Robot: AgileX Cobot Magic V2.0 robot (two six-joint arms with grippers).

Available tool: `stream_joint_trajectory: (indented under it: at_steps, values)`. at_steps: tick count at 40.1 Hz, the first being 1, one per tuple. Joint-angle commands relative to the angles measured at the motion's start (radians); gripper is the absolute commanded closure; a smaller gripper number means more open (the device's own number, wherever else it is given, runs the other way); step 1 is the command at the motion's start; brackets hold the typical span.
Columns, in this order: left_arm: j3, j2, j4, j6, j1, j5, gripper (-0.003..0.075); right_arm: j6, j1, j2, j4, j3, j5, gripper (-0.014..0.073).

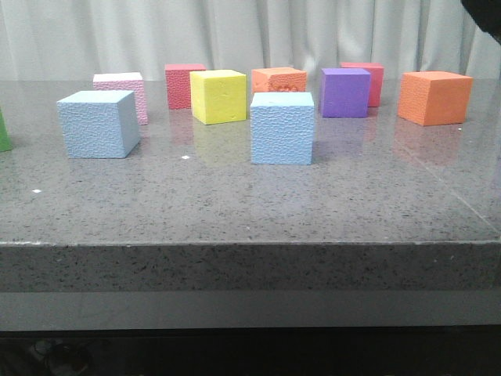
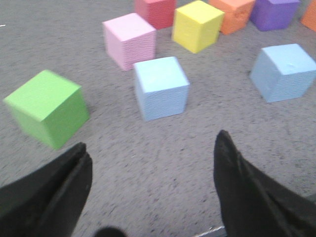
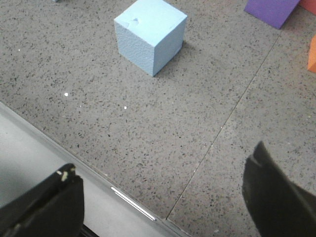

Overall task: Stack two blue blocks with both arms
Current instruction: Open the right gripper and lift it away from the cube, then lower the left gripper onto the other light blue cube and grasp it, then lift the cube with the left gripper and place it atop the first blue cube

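My left gripper needs to next close on the opposite sides of the blue block (image 1: 99,116) (image 2: 162,89) that stands in front of the pink cube.
Two sky-blue blocks stand apart on the grey table: the left blue block (image 1: 99,124) and the centre blue block (image 1: 282,128). In the left wrist view my left gripper (image 2: 152,143) is open and empty above the table, short of the left blue block (image 2: 161,88); the centre blue block (image 2: 285,71) lies off to one side. In the right wrist view my right gripper (image 3: 164,160) is open and empty over the table's front edge, well short of the centre blue block (image 3: 150,34). Only part of my right gripper's fingers shows in the front view, at the top right.
Behind the blue blocks stand a pink cube (image 1: 121,94), a red cube (image 1: 185,84), a yellow cube (image 1: 218,95), an orange cube (image 1: 279,80), a purple cube (image 1: 344,92) and another orange cube (image 1: 434,97). A green cube (image 2: 47,107) sits at the far left.
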Motion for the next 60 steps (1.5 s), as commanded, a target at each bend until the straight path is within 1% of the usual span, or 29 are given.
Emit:
stream_joint_trajectory:
  at_steps: [1,4,6,10,13,18,20,24,31,40,44,51,52,54,60]
  values:
    - [-0.087,0.087,-0.014,0.008,-0.053,-0.087,0.0129,-0.010,-0.008,-0.013,0.007,-0.026,-0.049,-0.0059]
    - [-0.148,0.183,-0.007,0.008,-0.082,-0.087,0.0066,-0.010,-0.008,-0.013,0.007,-0.026,-0.049,-0.0059]
    - [-0.182,0.236,-0.003,0.008,-0.093,-0.082,0.0048,-0.010,-0.008,-0.013,0.007,-0.026,-0.049,-0.0059]
    - [-0.271,0.359,0.009,-0.008,-0.100,-0.059,0.0045,-0.010,-0.008,-0.013,0.007,-0.026,-0.049,-0.0059]
    - [-0.345,0.454,0.031,-0.047,-0.100,-0.034,0.0045,-0.010,-0.008,-0.013,0.007,-0.026,-0.049,-0.0059]
    - [-0.489,0.622,0.163,-0.234,-0.100,0.033,0.0046,-0.010,-0.008,-0.013,0.007,-0.026,-0.049,-0.0059]
    - [-0.530,0.671,0.195,-0.283,-0.100,0.057,0.0045,-0.010,-0.008,-0.013,0.007,-0.026,-0.049,-0.0059]
    - [-0.601,0.751,0.199,-0.341,-0.100,0.088,0.0046,-0.010,-0.008,-0.013,0.007,-0.026,-0.049,-0.0059]
    - [-0.677,0.880,0.270,-0.453,-0.100,0.124,0.0046,-0.010,-0.008,-0.013,0.007,-0.026,-0.049,-0.0059]
    - [-0.701,0.978,0.273,-0.473,-0.100,0.134,0.0049,-0.010,-0.008,-0.013,0.007,-0.026,-0.049,-0.0059]
    - [-0.701,1.001,0.273,-0.488,-0.100,0.132,0.0090,-0.010,-0.008,-0.013,0.007,-0.026,-0.049,-0.0059]
    - [-0.712,1.003,0.271,-0.506,-0.100,0.135,0.0276,-0.010,-0.008,-0.013,0.007,-0.026,-0.049,-0.0059]
    - [-0.718,1.003,0.269,-0.506,-0.102,0.144,0.0293,-0.010,-0.008,-0.013,0.007,-0.026,-0.049,-0.0059]
    - [-0.728,1.003,0.269,-0.504,-0.104,0.157,0.0318,-0.010,-0.008,-0.013,0.007,-0.026,-0.049,-0.0059]
    - [-0.777,0.979,0.273,-0.504,-0.148,0.190,0.0318,-0.010,-0.008,-0.013,0.007,-0.026,-0.049,-0.0059]
